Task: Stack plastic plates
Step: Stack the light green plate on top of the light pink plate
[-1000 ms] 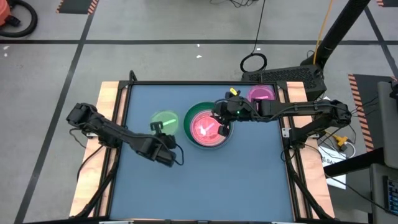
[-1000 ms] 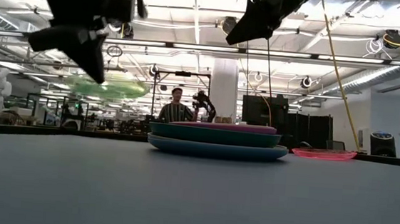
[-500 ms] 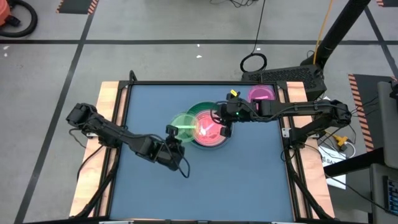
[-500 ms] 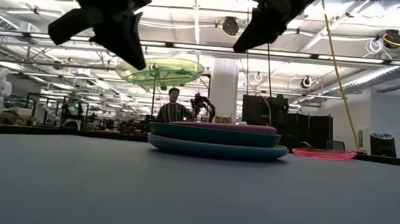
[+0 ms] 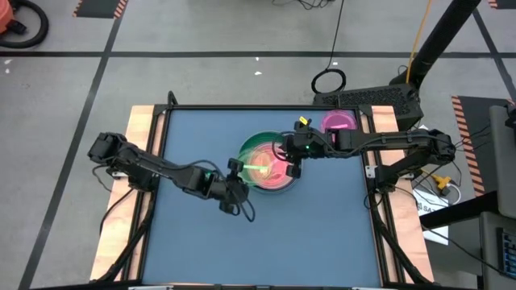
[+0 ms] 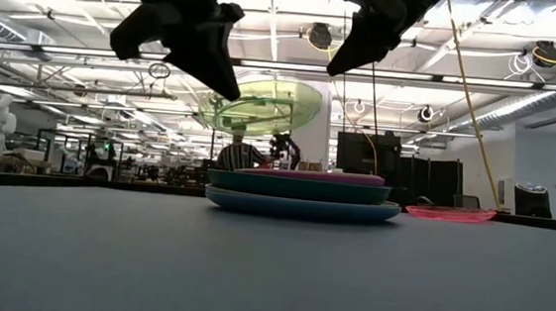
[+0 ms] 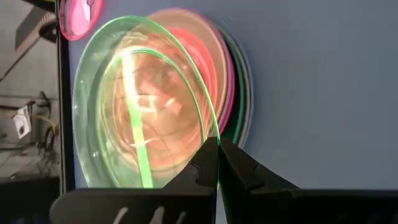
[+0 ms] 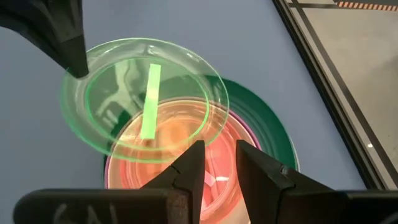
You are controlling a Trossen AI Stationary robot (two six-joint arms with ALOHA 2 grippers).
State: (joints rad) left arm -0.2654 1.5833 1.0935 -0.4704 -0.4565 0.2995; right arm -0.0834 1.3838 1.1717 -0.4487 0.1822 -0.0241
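Note:
Next, my left gripper releases the green plate inside the top plate of the stack [image 5: 265, 171] [image 7: 163, 94] on the blue table.
A stack of plastic plates [image 5: 278, 173] lies at the middle of the blue table; in the low view it shows a blue plate at the bottom, dark green above it and a purple-pink one on top [image 6: 300, 187]. My left gripper [image 5: 236, 171] is shut on a small translucent green plate [image 5: 256, 161], which hangs over the stack's left part. My right gripper [image 5: 292, 165] hovers above the stack's right part, its fingers [image 8: 193, 163] a little apart with nothing between them. A small pink plate [image 5: 339, 122] lies flat at the far right. My left gripper pinches the green plate's rim [image 7: 213, 132] between its two fingers, at the edge nearest the table's left and near side. The fingers slant down from the left. The plate is lifted clear and tilted above the stack [image 6: 267, 105].
Wooden rails [image 5: 143, 129] run along the table's left and right sides. The blue surface [image 5: 266, 242] on the near side of the stack is bare. A person [image 6: 243, 155] sits in the room far behind the table.
My left gripper has carried the green plate toward the table's right edge, from left of the stack to above it, rising a little. Its wrist has rolled, and the plate has tipped from nearly level to tilted.

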